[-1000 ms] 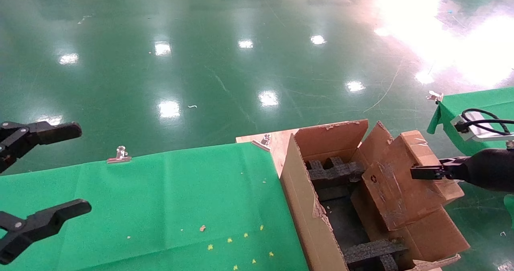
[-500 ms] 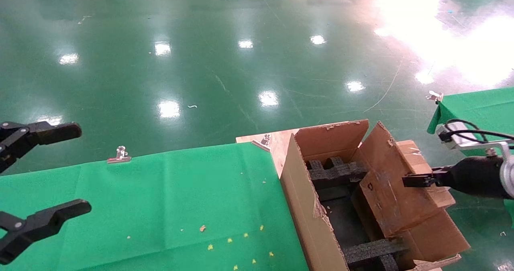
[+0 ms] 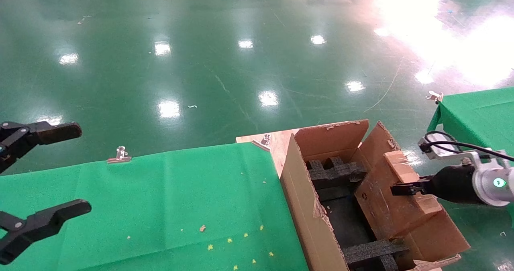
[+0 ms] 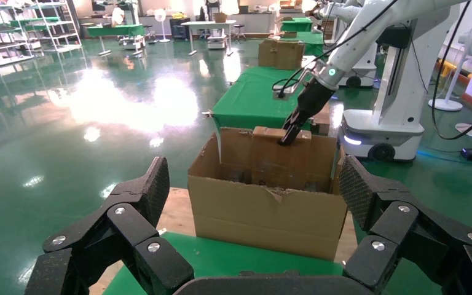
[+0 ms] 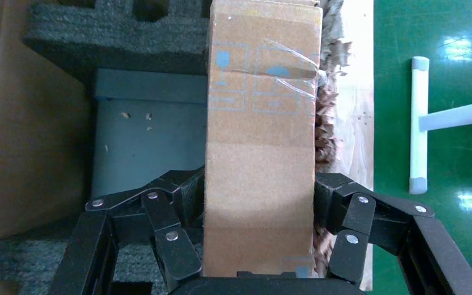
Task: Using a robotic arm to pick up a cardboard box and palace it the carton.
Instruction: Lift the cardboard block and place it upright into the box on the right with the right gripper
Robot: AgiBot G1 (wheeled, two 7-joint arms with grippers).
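Next, my right gripper releases the cardboard box between the black foam inserts, along the carton's side (image 3: 369, 212) nearest the white arm. The box is now partly down inside the carton.
The carton (image 3: 304, 206) stands open at the right end of the green table, with black foam inserts (image 3: 334, 173) inside. My right gripper (image 3: 401, 189), on the white robotic arm with the teal ring (image 3: 499, 182), is shut on the broad faces of the cardboard box (image 3: 383, 207). It holds the box on edge, tilted, partly down inside the carton along its right flap. In the right wrist view the box (image 5: 261, 141) sits between the fingers (image 5: 187, 200) above the foam (image 5: 67, 37). My left gripper (image 3: 85, 168) is open and empty, parked at the far left.
A green cloth (image 3: 160, 198) covers the table, held by metal clips (image 3: 119, 155). The carton rests on a wooden board (image 3: 279, 142). A second green table (image 3: 478, 110) stands at the right. The left wrist view shows the carton (image 4: 264, 212) in front of a white robot base (image 4: 378, 132).
My right gripper has moved left and down with the cardboard box. The box has tipped more upright and sunk deeper into the carton. The left gripper has not moved.
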